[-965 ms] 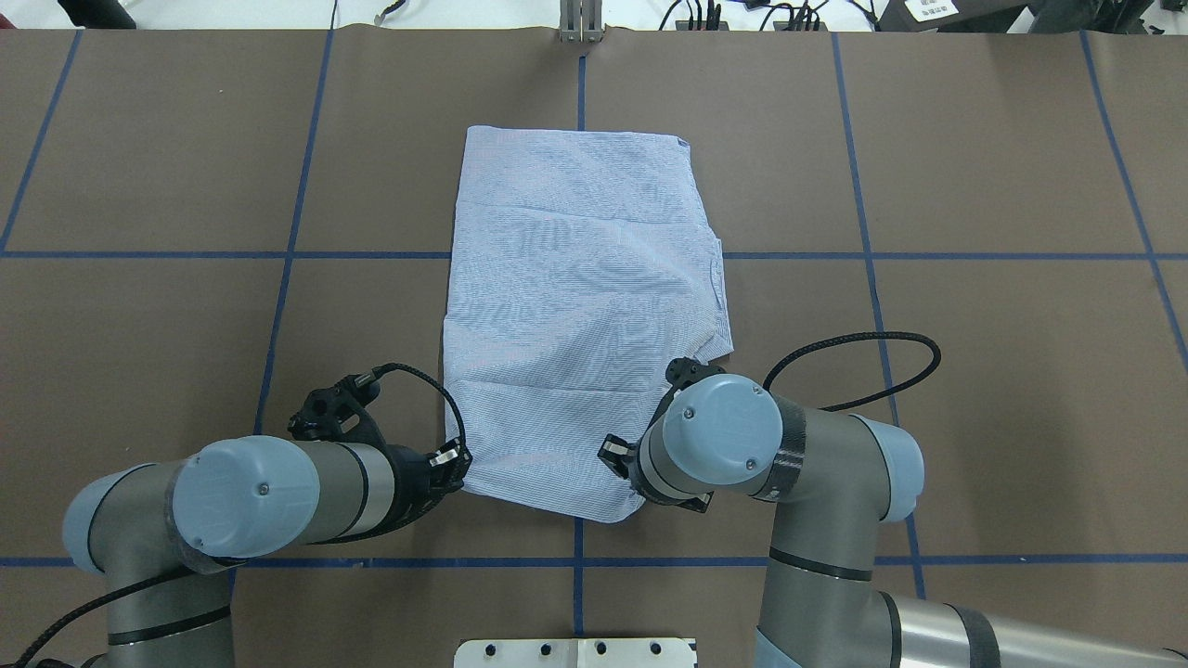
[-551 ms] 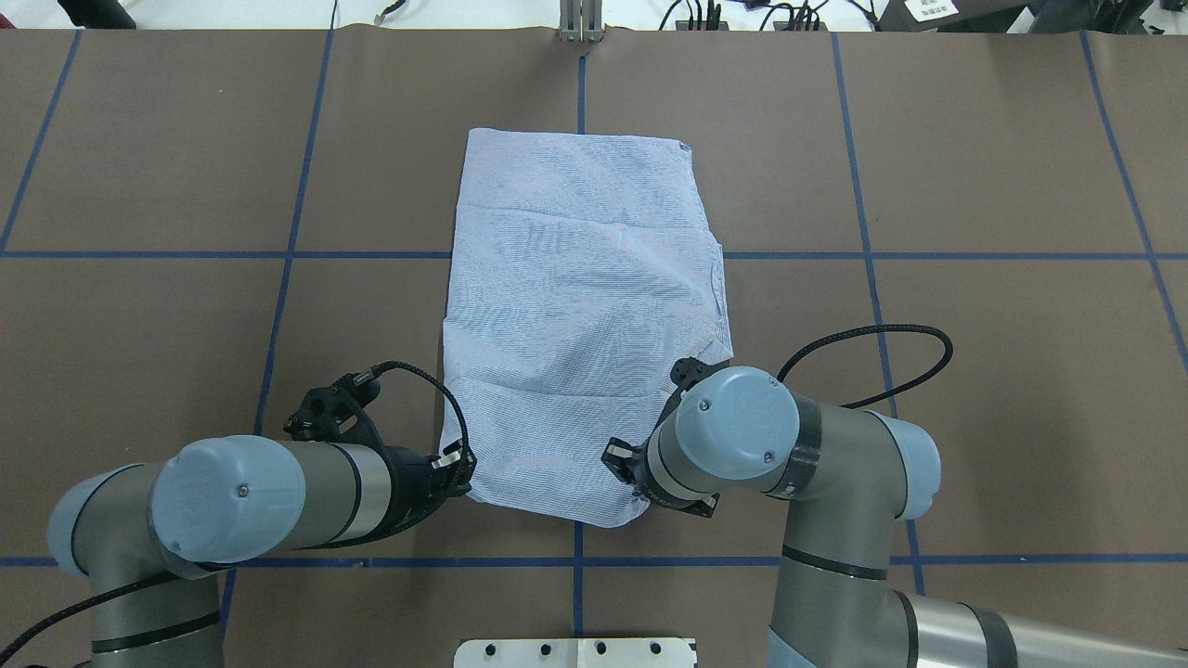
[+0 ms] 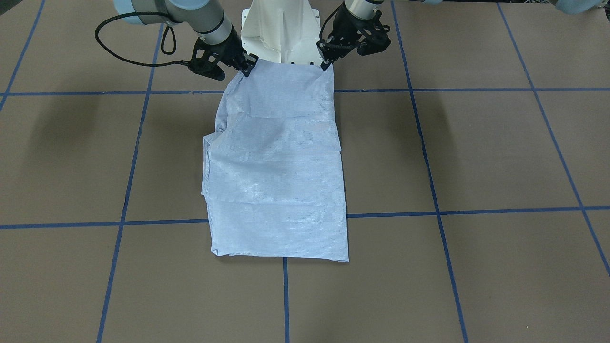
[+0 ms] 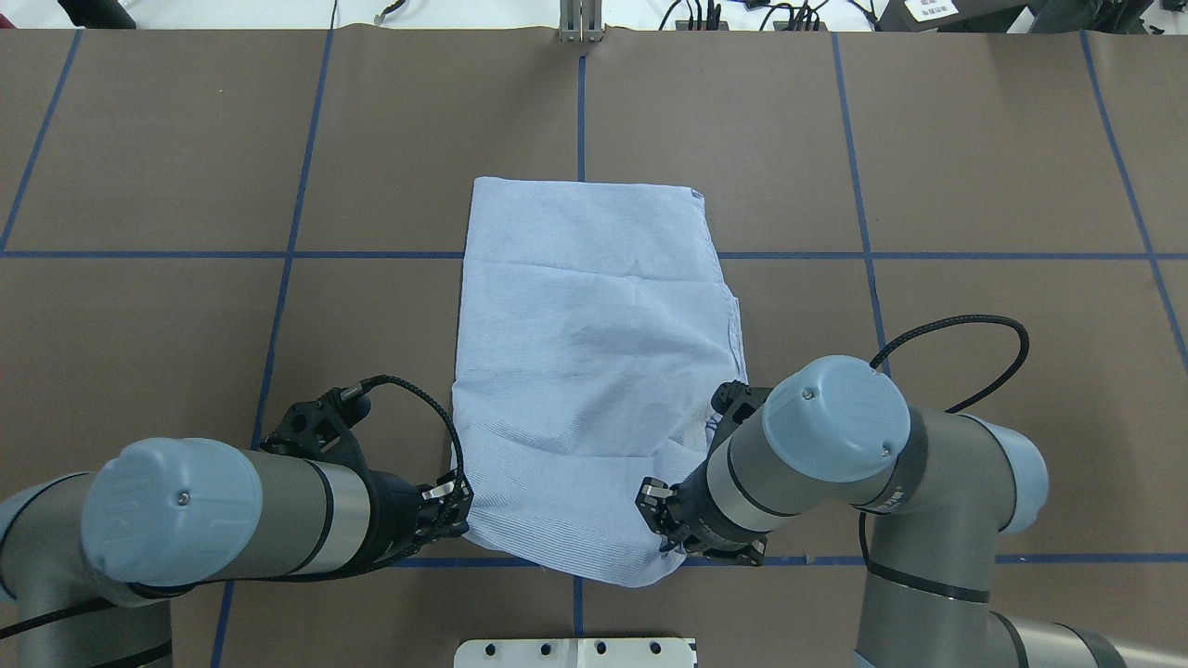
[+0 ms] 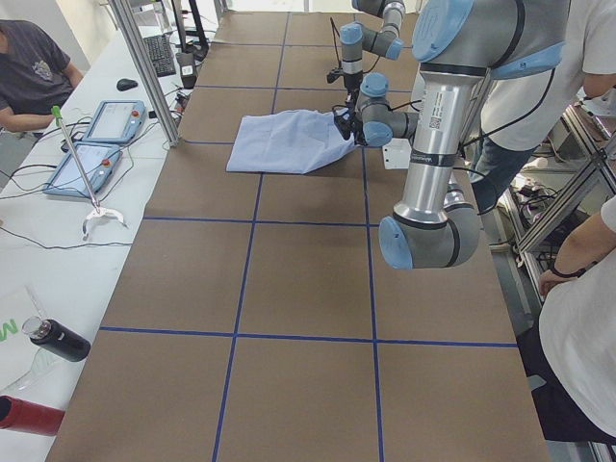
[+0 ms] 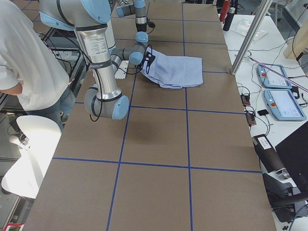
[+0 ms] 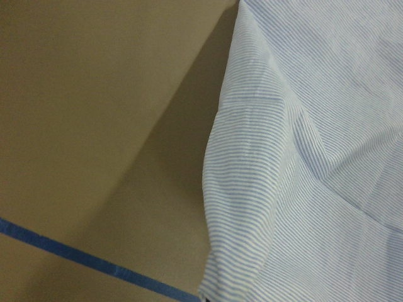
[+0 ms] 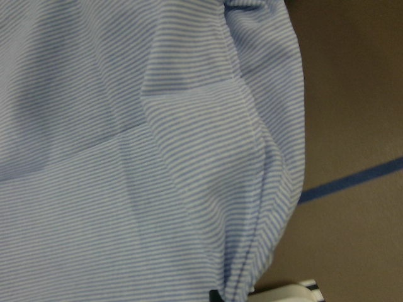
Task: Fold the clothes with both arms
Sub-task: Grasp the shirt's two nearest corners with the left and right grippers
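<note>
My right gripper needs to let go of the shirt's raised corner on the shirt's flat far part (image 3: 238, 205), by the crease that runs crosswise on the shirt.
The clothes are one light blue, finely striped shirt (image 4: 594, 371), folded into a long rectangle on the brown table (image 4: 974, 186). Its far part lies flat and its near edge is raised off the table. My left gripper (image 4: 455, 508) is shut on the shirt's near left corner. My right gripper (image 4: 661, 521) is shut on the near right corner. In the front-facing view the shirt (image 3: 276, 181) stretches away from the left gripper (image 3: 327, 62) and the right gripper (image 3: 246, 65). Both wrist views show striped cloth (image 7: 315, 157) (image 8: 157, 157) hanging over the table.
The white pedestal base (image 4: 575, 651) sits just behind the shirt's near edge. Blue tape lines (image 4: 278, 325) grid the table. A metal post (image 4: 580, 23) stands at the far edge. People (image 5: 577, 318) stand beside the robot, and tablets (image 5: 101, 144) lie on a side bench.
Both grippers have drawn back toward the robot's base, dragging the shirt with them. Its far edge has slid nearer by a small part of a grid square.
</note>
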Robot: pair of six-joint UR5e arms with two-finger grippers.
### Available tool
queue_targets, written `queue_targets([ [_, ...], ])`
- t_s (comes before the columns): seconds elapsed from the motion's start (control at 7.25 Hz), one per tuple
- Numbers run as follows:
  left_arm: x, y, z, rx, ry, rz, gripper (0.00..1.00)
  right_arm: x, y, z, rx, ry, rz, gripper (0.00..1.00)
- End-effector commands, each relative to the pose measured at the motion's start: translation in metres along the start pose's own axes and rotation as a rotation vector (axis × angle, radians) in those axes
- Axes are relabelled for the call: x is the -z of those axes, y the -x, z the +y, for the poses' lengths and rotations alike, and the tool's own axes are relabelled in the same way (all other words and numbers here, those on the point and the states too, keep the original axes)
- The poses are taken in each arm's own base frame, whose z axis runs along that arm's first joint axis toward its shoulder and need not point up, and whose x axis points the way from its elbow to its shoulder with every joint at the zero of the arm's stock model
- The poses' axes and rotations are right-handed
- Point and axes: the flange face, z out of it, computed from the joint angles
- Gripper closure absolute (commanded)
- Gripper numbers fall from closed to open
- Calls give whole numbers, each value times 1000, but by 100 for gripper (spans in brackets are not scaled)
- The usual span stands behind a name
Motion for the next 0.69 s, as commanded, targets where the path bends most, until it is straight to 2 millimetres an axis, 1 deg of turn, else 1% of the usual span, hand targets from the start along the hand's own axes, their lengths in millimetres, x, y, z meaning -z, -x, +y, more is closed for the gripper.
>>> queue_targets([
  [0.0, 40, 0, 31, -22, 63, -1, 100, 29, -10, 11, -4, 145, 8, 100],
  [0.14, 49, -3, 37, -26, 98, 6, 100, 44, -8, -2, -20, 158, -6, 100],
  [0.28, 53, -11, 42, -31, 119, 23, 100, 59, -5, -14, -37, 172, -18, 100],
  [0.41, 55, -17, 40, -30, 118, 33, 100, 71, 1, -27, -44, 159, -39, 100],
  [0.55, 66, -32, 23, -19, 83, 74, 100, 89, 14, -50, -60, 119, -77, 100],
])
